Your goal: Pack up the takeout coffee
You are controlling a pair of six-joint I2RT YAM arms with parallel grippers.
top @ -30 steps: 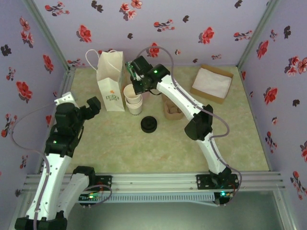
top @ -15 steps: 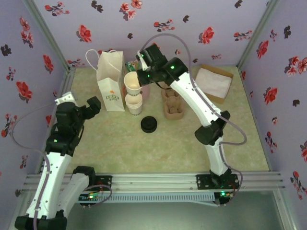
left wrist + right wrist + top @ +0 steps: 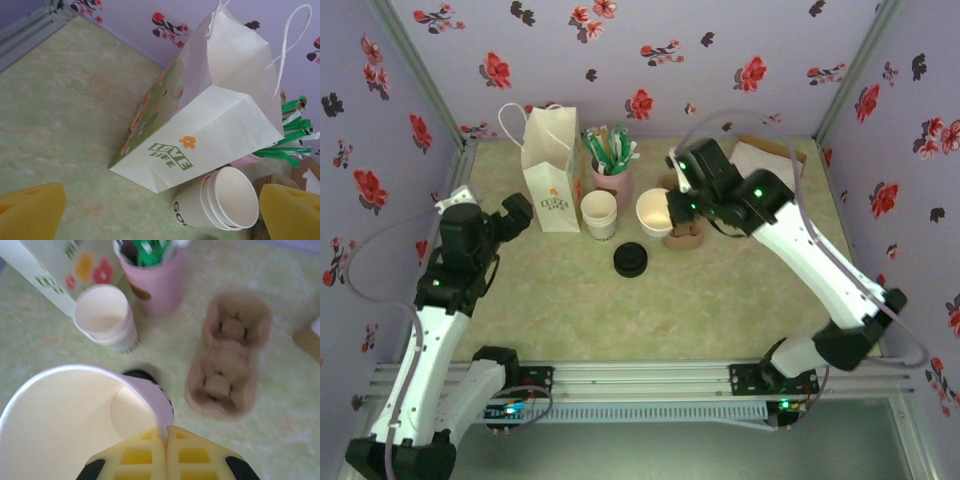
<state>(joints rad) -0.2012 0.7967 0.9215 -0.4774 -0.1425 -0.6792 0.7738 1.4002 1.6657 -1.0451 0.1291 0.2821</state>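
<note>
Next, I set the paper cup down with my right gripper on the table (image 3: 722, 278) by the front corner of the carrier, away from the black lid.
My right gripper (image 3: 675, 210) (image 3: 166, 437) is shut on the rim of a cream-white paper cup (image 3: 653, 212) (image 3: 60, 425). The cup's top is open and it hangs tilted above the table, just left of the brown pulp carrier (image 3: 683, 232) (image 3: 230, 355). The carrier's two pockets are empty. A black lid (image 3: 630, 260) lies on the table in front of the cup stack, and its edge peeks out behind the held cup. My left gripper (image 3: 515, 215) (image 3: 160, 215) stands open with nothing between its fingers, left of the bag.
A white paper bag (image 3: 550, 170) (image 3: 215, 110) stands at the back left. Beside it are a short stack of cream cups (image 3: 599, 213) (image 3: 220, 200) (image 3: 105, 315) and a pink cup of green sachets (image 3: 612, 170) (image 3: 152, 280). A brown box of white napkins (image 3: 765, 172) sits back right.
My right gripper has lifted one cup off the stack and carried it rightward and nearer, over beside the carrier. The left arm has barely moved.
</note>
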